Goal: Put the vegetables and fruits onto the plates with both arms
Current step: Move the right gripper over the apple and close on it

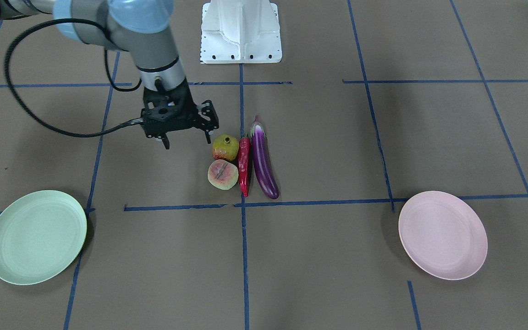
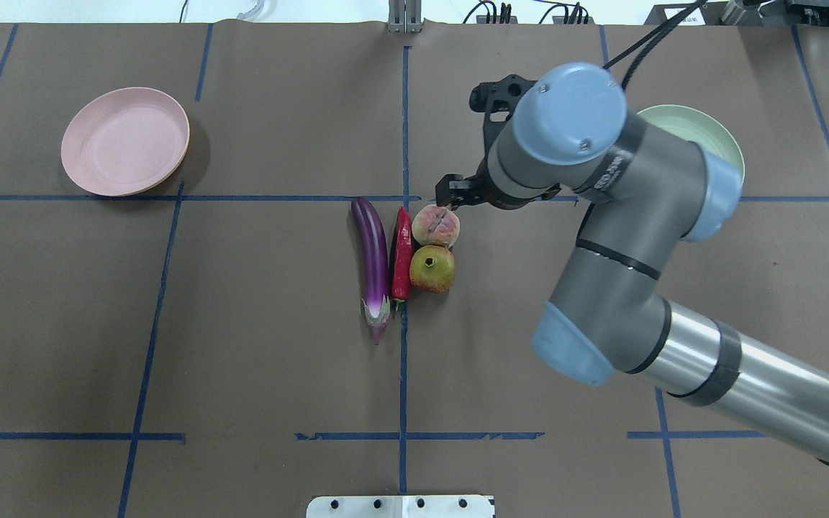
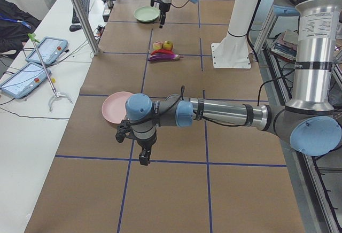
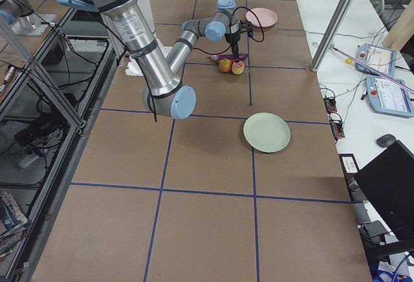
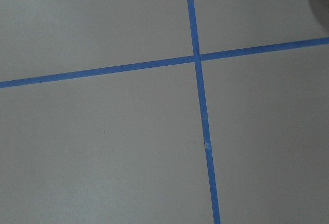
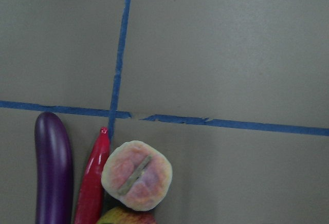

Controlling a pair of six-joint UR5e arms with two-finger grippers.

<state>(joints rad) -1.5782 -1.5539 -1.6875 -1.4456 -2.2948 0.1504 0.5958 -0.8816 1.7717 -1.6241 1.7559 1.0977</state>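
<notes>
I need to close my right gripper around the middle of the apple (image 1: 225, 146), the fruit that touches the red chili and the peach-like fruit.
The purple eggplant (image 1: 263, 158), red chili (image 1: 244, 166), apple (image 1: 225, 147) and peach-like fruit (image 1: 222, 174) lie packed side by side at the table's middle. My right gripper (image 1: 187, 140) is open and empty, hovering close beside the two fruits, on the green plate's side. The right wrist view shows the peach-like fruit (image 6: 136, 175), chili (image 6: 92, 183) and eggplant (image 6: 52, 167) below it. The mint green plate (image 1: 36, 237) and the pink plate (image 1: 442, 234) are empty. My left gripper (image 3: 143, 157) hangs above the table near the pink plate (image 3: 113, 107); I cannot tell whether it is open.
The white base block (image 1: 241, 32) stands behind the produce. Blue tape lines (image 5: 198, 59) cross the brown table cover. In the overhead view my right arm covers part of the green plate (image 2: 702, 133). Tablets (image 3: 32, 64) lie on a side bench.
</notes>
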